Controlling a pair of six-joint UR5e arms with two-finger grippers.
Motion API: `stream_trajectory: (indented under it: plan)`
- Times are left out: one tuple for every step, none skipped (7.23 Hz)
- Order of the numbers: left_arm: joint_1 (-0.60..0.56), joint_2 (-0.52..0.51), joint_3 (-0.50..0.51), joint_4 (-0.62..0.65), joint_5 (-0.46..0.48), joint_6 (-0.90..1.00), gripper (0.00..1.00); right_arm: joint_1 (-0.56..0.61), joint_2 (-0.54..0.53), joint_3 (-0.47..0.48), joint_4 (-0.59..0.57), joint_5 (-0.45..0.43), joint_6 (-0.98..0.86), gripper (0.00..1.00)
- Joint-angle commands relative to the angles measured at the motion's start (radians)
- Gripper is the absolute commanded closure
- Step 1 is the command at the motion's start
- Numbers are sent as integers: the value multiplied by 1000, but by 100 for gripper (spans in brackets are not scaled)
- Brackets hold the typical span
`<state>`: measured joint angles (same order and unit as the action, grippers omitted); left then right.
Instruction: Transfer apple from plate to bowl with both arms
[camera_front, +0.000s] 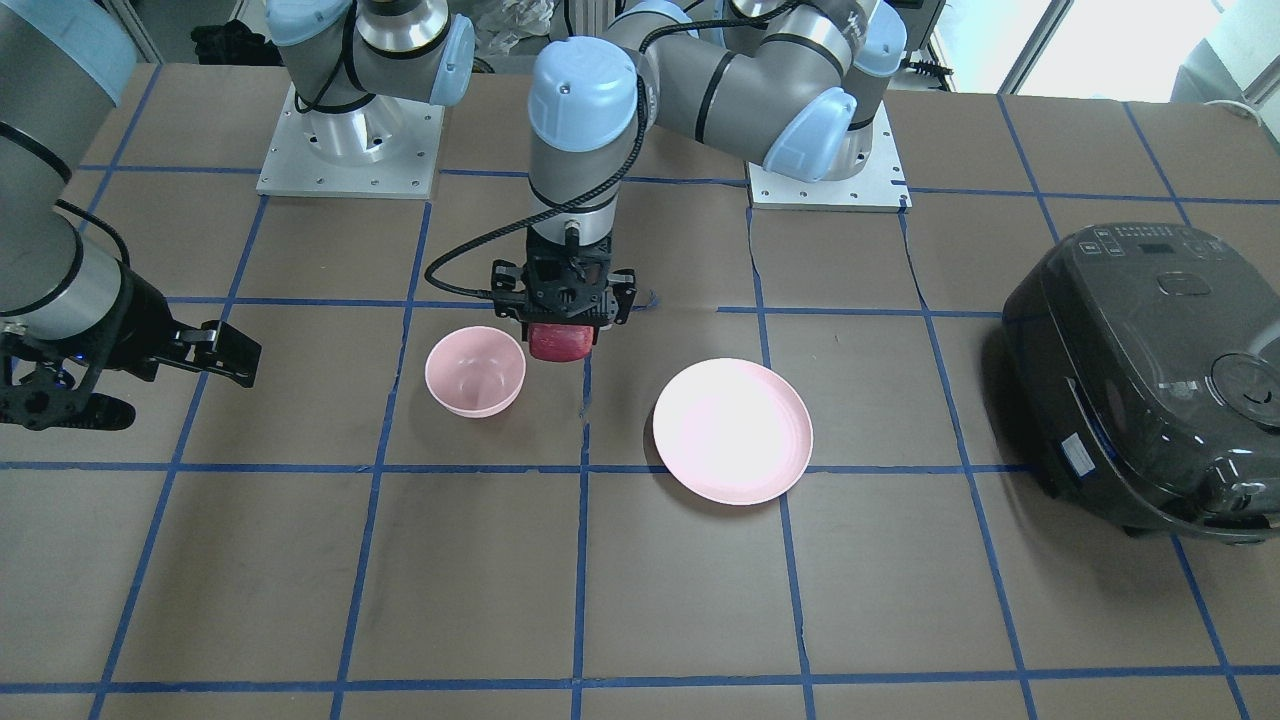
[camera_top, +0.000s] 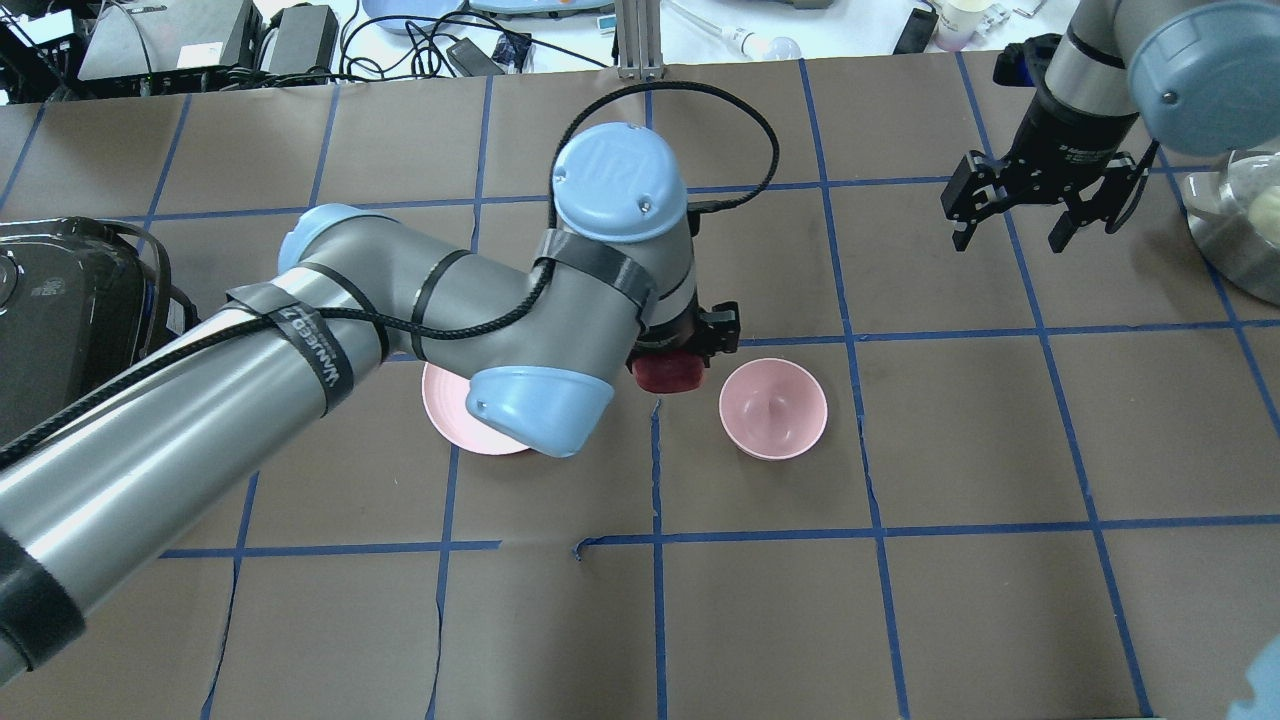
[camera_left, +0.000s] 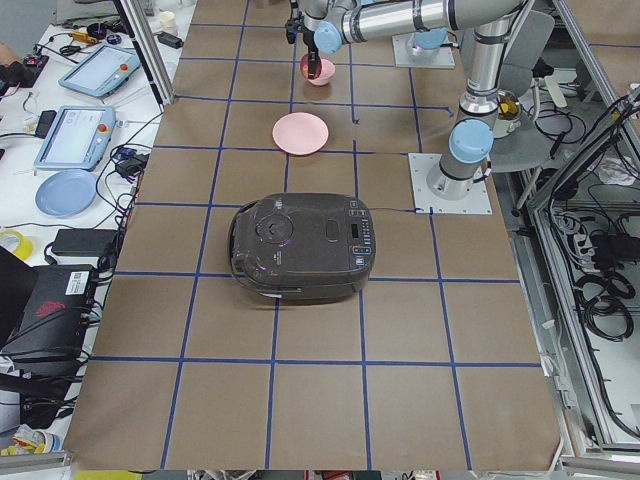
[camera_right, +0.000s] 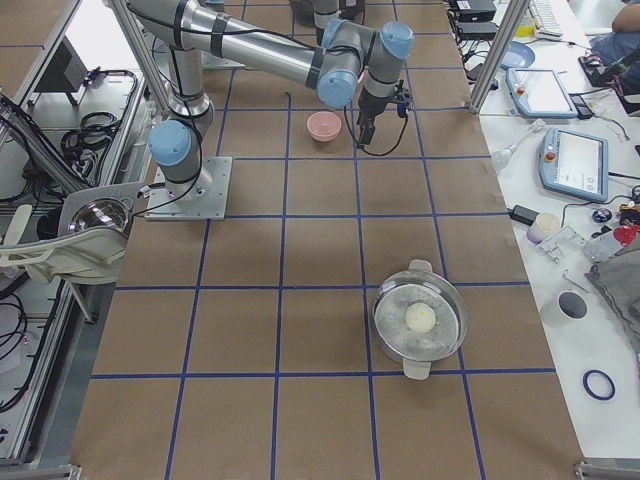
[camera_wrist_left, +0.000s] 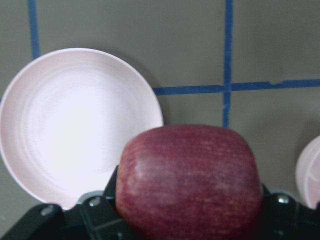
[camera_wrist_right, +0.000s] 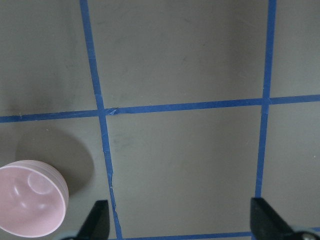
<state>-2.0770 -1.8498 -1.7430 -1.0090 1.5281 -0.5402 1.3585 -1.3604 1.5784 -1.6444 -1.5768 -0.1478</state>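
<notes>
Next, I release the dark red apple, held between plate and bowl, with my left gripper in the middle of the small pink bowl (camera_front: 474, 374).
My left gripper (camera_front: 563, 335) is shut on the dark red apple (camera_front: 559, 342) and holds it above the table, between the pink plate (camera_front: 733, 430) and the small pink bowl (camera_front: 475, 371), close to the bowl's rim. The left wrist view shows the apple (camera_wrist_left: 189, 180) between the jaws, the empty plate (camera_wrist_left: 75, 125) behind it and the bowl's edge (camera_wrist_left: 309, 172) at the right. In the overhead view the apple (camera_top: 668, 374) hangs just left of the bowl (camera_top: 773, 408), and the plate (camera_top: 455, 415) is partly hidden under the arm. My right gripper (camera_top: 1012, 222) is open and empty, far from the bowl.
A black rice cooker (camera_front: 1150, 375) stands on the robot's left side of the table. A steel pot (camera_top: 1235, 225) with a pale ball in it sits at the robot's right. The bowl also shows in the right wrist view (camera_wrist_right: 31, 205). Blue tape lines cross the brown table.
</notes>
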Motion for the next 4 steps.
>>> stream_trajectory:
  plan:
    - [-70,-89,83,3,0,-131,91,-12,-8,-8,2,4,-12,0]
    - [-103,-145,124,1,39,-167,91,-12,-8,-6,0,6,-12,0]
    - [-121,-187,164,1,55,-193,91,-12,-8,-3,2,6,-12,0]
    - [-133,-233,186,3,63,-202,91,-12,-8,-3,2,8,-10,0]
